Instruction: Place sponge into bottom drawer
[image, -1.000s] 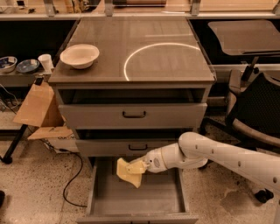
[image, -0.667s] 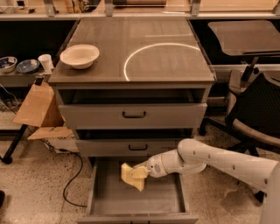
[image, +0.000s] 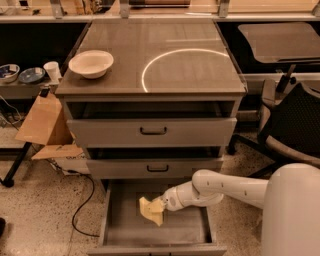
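Note:
Next, my gripper lets the sponge go on the bottom drawer's grey bottom near its front panel (image: 146, 232).
The bottom drawer (image: 120, 225) is pulled wide open at the foot of the grey cabinet, showing a flat grey floor. My white arm reaches in from the right. My gripper (image: 161, 205) is shut on the sponge (image: 150, 210), a pale yellow block seen tilted, held just above the middle of the drawer's floor. The sponge's green side does not show. The two shallower drawers above, with dark handles, stand slightly open.
A white bowl (image: 91, 63) sits on the cabinet top (image: 200, 75) at the left. A cardboard box (image: 42, 122) leans at the cabinet's left. A black cable (image: 82, 210) lies on the floor. An office chair (image: 287, 130) stands to the right.
My gripper has carried the sponge a little lower and toward the drawer's middle, closer to its floor. The drawers have not moved.

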